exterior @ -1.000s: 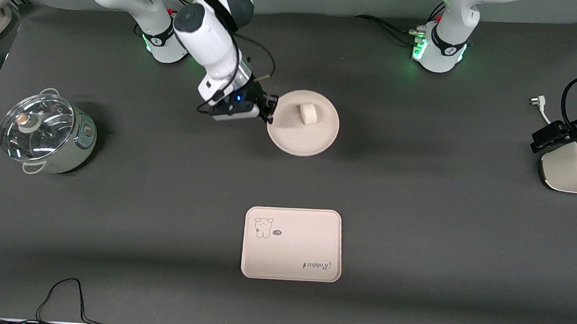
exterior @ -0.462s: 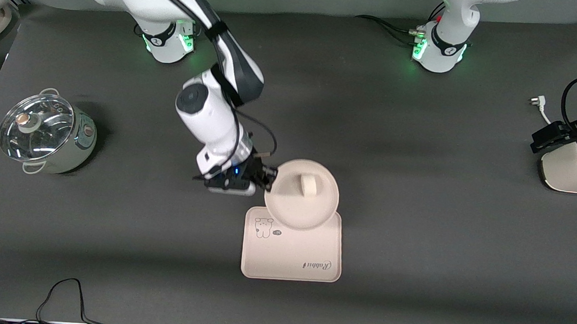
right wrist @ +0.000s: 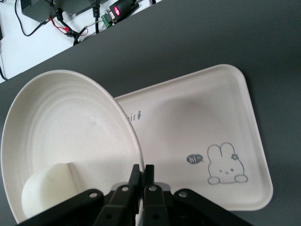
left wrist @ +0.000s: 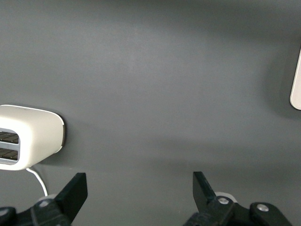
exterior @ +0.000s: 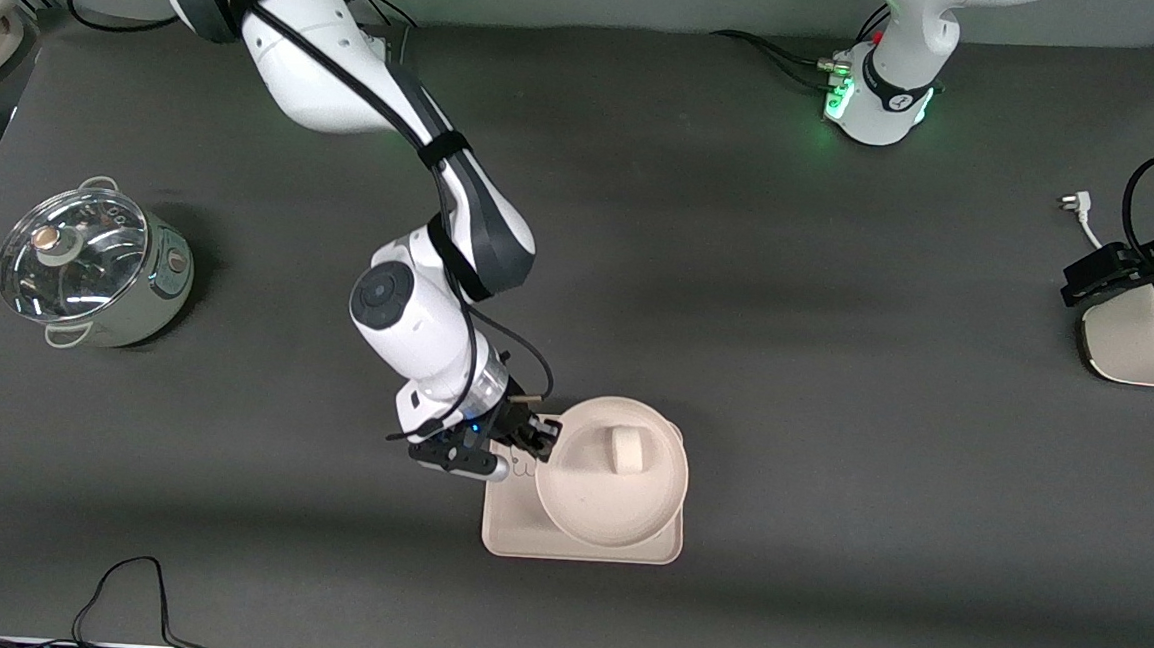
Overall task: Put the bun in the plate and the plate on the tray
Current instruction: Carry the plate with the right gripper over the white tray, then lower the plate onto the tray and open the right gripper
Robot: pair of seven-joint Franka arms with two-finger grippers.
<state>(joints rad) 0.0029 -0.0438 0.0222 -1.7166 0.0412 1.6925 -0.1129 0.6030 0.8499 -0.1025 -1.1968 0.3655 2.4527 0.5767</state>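
Observation:
The round cream plate, with the bun inside, will be set down by my right gripper on the middle of the cream-pink tray [exterior: 594, 495] [right wrist: 154, 153].
My right gripper [exterior: 540, 437] [right wrist: 143, 170] is shut on the rim of the round cream plate [exterior: 586, 500] [right wrist: 70, 136] and holds it over the cream-pink tray [exterior: 505, 520] [right wrist: 188, 132]. The small white bun [exterior: 625, 450] [right wrist: 47, 193] sits in the plate. I cannot tell whether the plate touches the tray. The plate covers most of the tray in the front view. My left gripper [left wrist: 139, 188] is open and empty above bare table at the left arm's end, beside a white toaster [left wrist: 28, 136].
A lidded pot [exterior: 90, 264] stands at the right arm's end of the table. The white toaster [exterior: 1147, 339] and a loose plug [exterior: 1073, 203] are at the left arm's end.
My right gripper has carried the plate with the bun from the table's middle toward the front camera, until it hangs over the tray. The left arm has not moved.

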